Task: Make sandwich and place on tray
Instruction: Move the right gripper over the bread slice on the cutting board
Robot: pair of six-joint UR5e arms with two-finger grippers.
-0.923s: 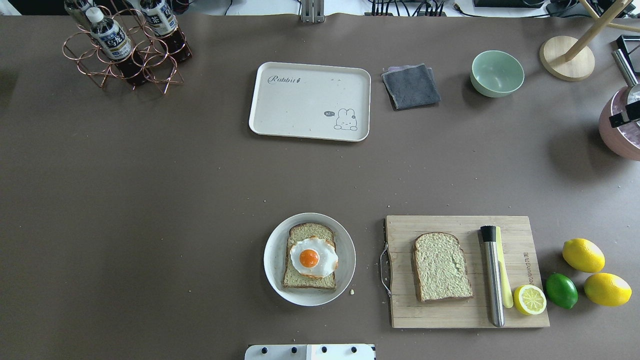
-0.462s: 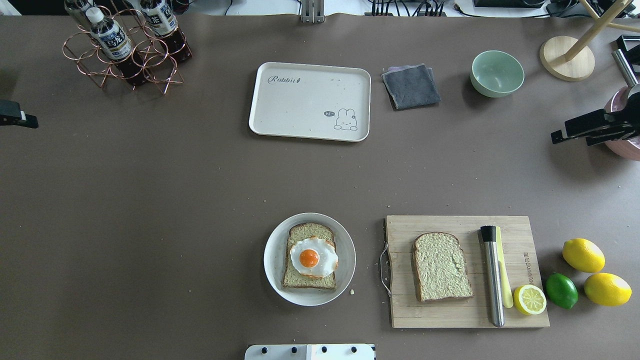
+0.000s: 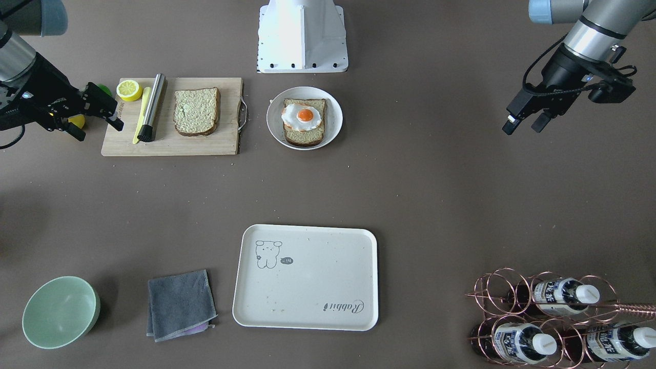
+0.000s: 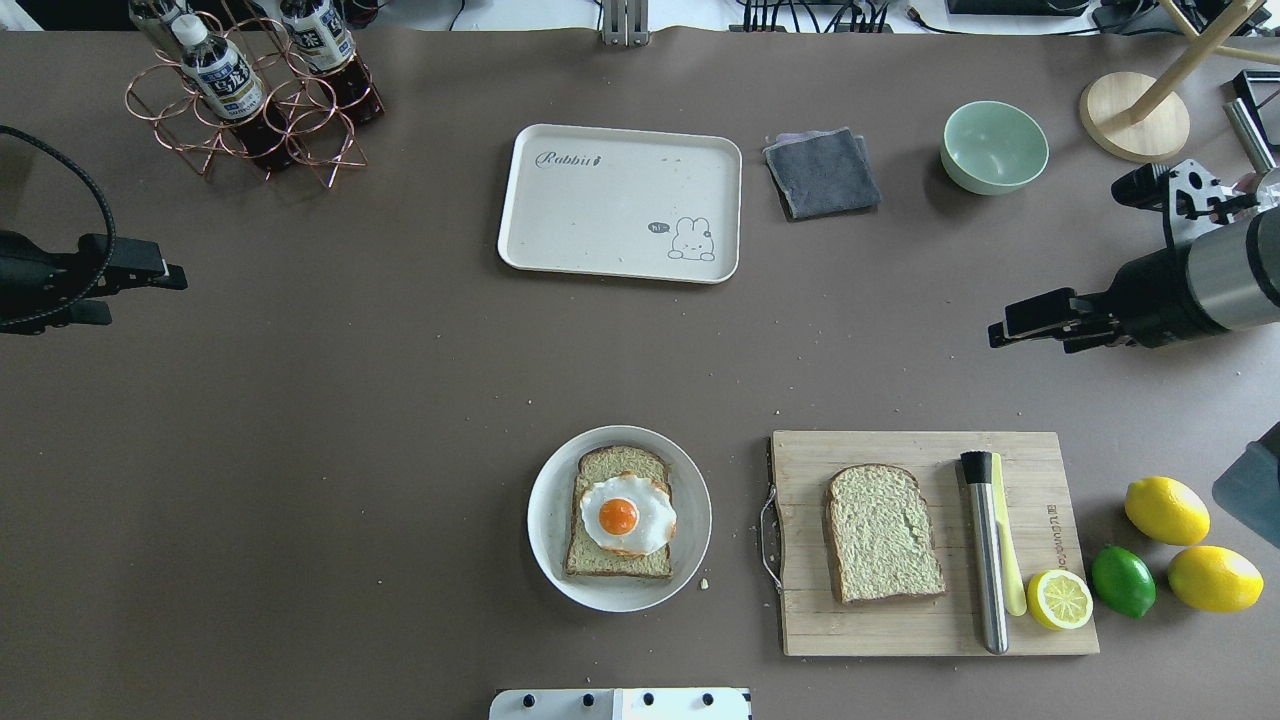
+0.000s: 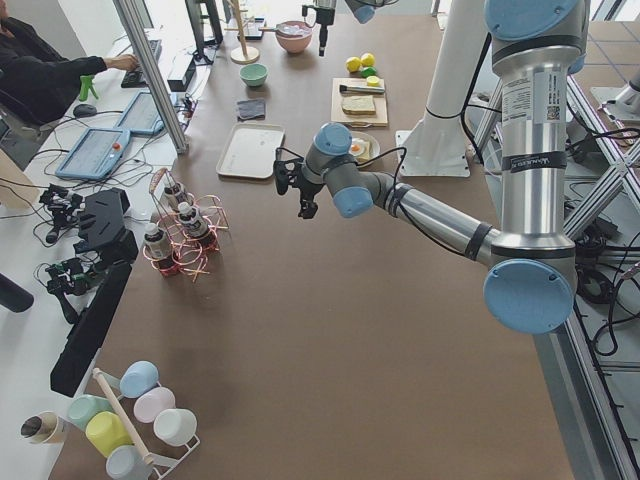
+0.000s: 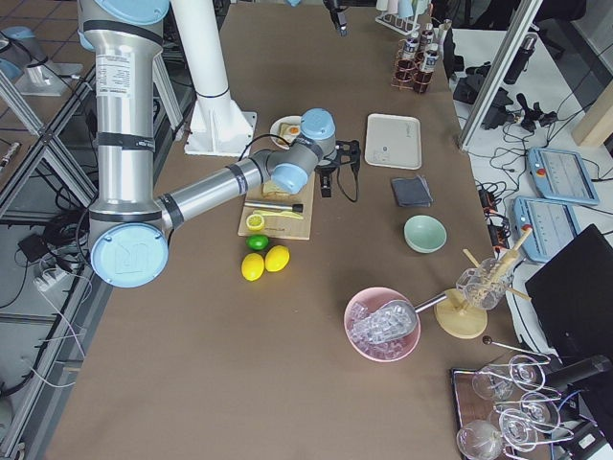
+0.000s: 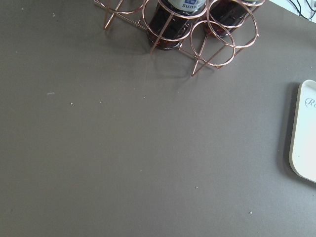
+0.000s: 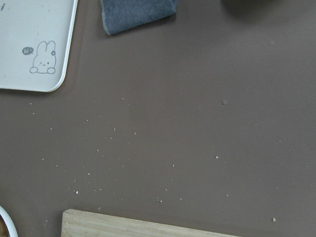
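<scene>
I should bring my right gripper to the bread slice's edge [image 3: 176, 113] that faces the metal tool on the wooden cutting board, and close it there.
The sandwich lies in two parts. One brown bread slice with a fried egg [image 4: 620, 515] on top rests on a round white plate [image 4: 545, 520]. The other slice [image 4: 885, 535] lies on the wooden cutting board [image 4: 900, 630]. The cream tray [image 4: 600, 215] sits bare at the far middle; its edge shows in the left wrist view [image 7: 303, 133] and its rabbit corner in the right wrist view [image 8: 29, 29]. My left gripper [image 4: 145, 298] hovers open at the left edge, holding nothing. My right gripper [image 4: 1025, 332] hovers open beyond the board's far right corner, holding nothing.
A copper rack of bottles [image 4: 250, 100] stands far left. A grey cloth [image 4: 822, 172] and green bowl [image 4: 993, 145] lie right of the tray. The board also carries a metal tool [image 4: 985, 550] and half lemon [image 4: 1060, 598]; lemons and a lime [image 4: 1122, 580] lie beside it.
Both arms have come in from the table's sides toward the middle, the right one farther. Bread, egg, plate and tray have not moved.
</scene>
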